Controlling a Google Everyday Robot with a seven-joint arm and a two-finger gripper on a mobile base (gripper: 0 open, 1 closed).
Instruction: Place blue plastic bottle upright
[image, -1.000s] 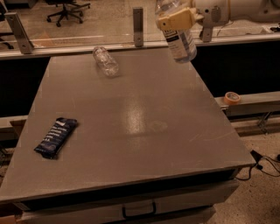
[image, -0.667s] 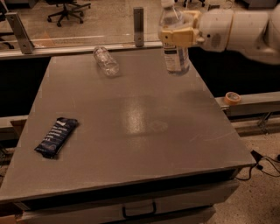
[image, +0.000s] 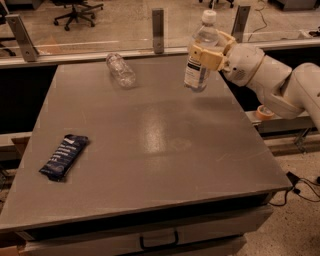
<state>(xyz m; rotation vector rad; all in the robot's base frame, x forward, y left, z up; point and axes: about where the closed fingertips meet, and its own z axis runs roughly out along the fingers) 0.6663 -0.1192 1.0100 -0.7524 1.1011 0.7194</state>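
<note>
My gripper is going to release the blue plastic bottle upright on the grey table, level with the roll of tape (image: 198, 105).
The blue plastic bottle (image: 200, 50), clear and bluish with a white cap and a white label, stands nearly upright over the far right part of the grey table (image: 150, 145). Its base is at or just above the tabletop; I cannot tell if it touches. My gripper (image: 209, 54) reaches in from the right and is shut on the bottle's middle, its tan fingers (image: 205, 56) wrapped around the body above the label.
A smaller unlabelled clear bottle (image: 121, 70) lies on its side at the far left-centre. A dark blue snack packet (image: 64, 156) lies near the left edge. A roll of tape (image: 264, 112) sits on the ledge right of the table. A railing with posts runs behind.
The bottle was already roughly upright in my gripper. It now sits lower and a little nearer, and the arm has swung down with it.
</note>
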